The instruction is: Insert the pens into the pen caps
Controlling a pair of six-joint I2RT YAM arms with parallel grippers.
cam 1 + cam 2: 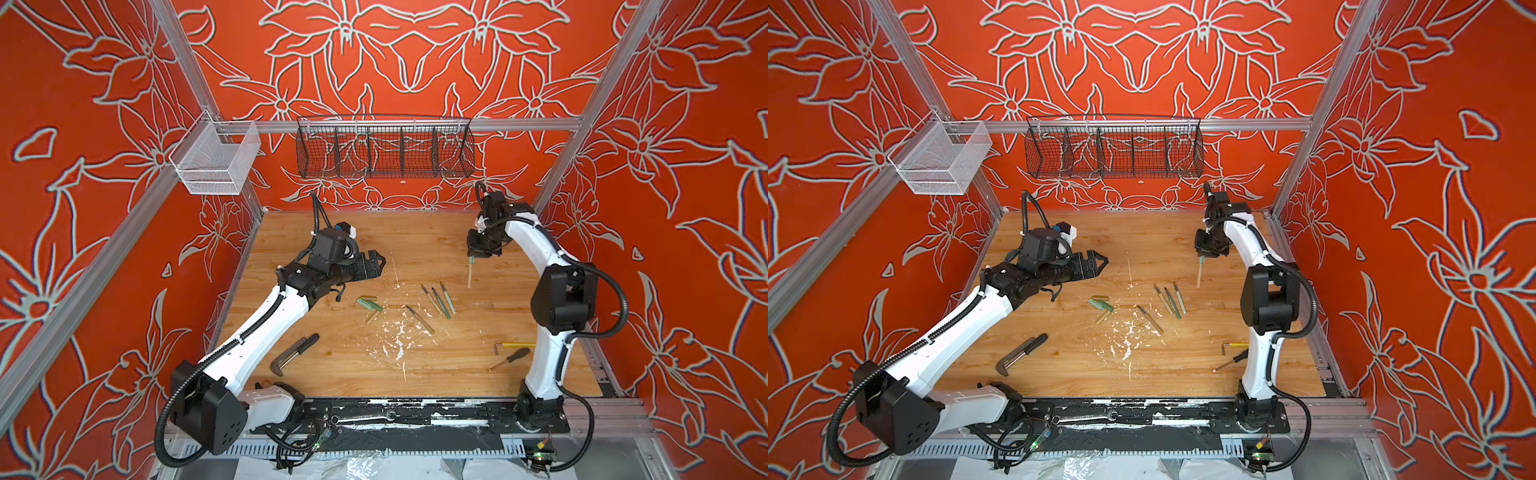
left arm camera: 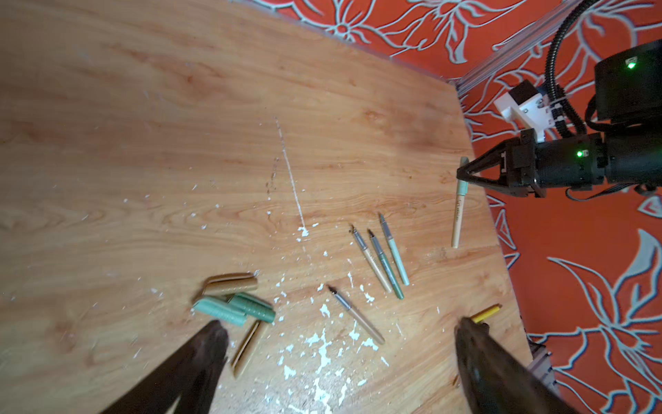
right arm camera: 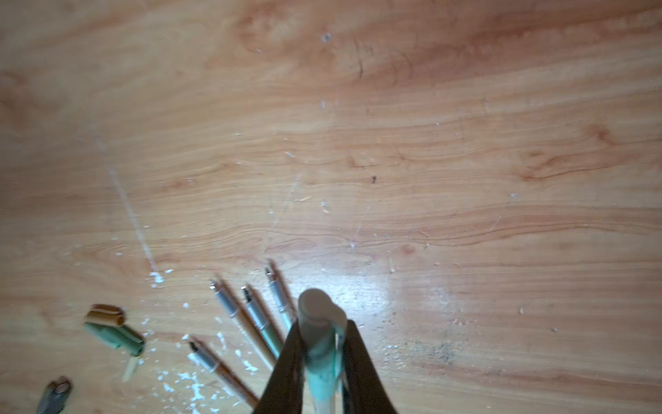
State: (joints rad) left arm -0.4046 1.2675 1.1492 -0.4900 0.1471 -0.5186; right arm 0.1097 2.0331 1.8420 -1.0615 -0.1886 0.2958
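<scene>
I need to let go of the capped pen with my right gripper on the clear wood (image 1: 489, 279) (image 3: 418, 267) beyond the screwdriver, next to the three bare pens.
My right gripper (image 1: 473, 254) is shut on the pale green pen cap (image 3: 315, 308) of a tan pen (image 2: 458, 211), which hangs tip-up above the table's far right. Three bare pens (image 1: 436, 299) lie side by side at the middle, with one more pen (image 1: 419, 319) just in front of them. Several loose pen caps (image 2: 233, 301), tan, pale green and dark green, lie in a cluster to the left. My left gripper (image 2: 340, 326) hovers open and empty above the table, behind the caps (image 1: 369, 305) in both top views.
A black-handled tool (image 1: 291, 353) lies at the front left. A yellow-handled hex key (image 1: 513, 345) and a black-handled screwdriver (image 1: 513, 358) lie at the front right by the right arm. White flecks (image 1: 397, 336) mark the wood. A black wire basket (image 1: 384, 147) and a white one (image 1: 216, 160) hang on the rail.
</scene>
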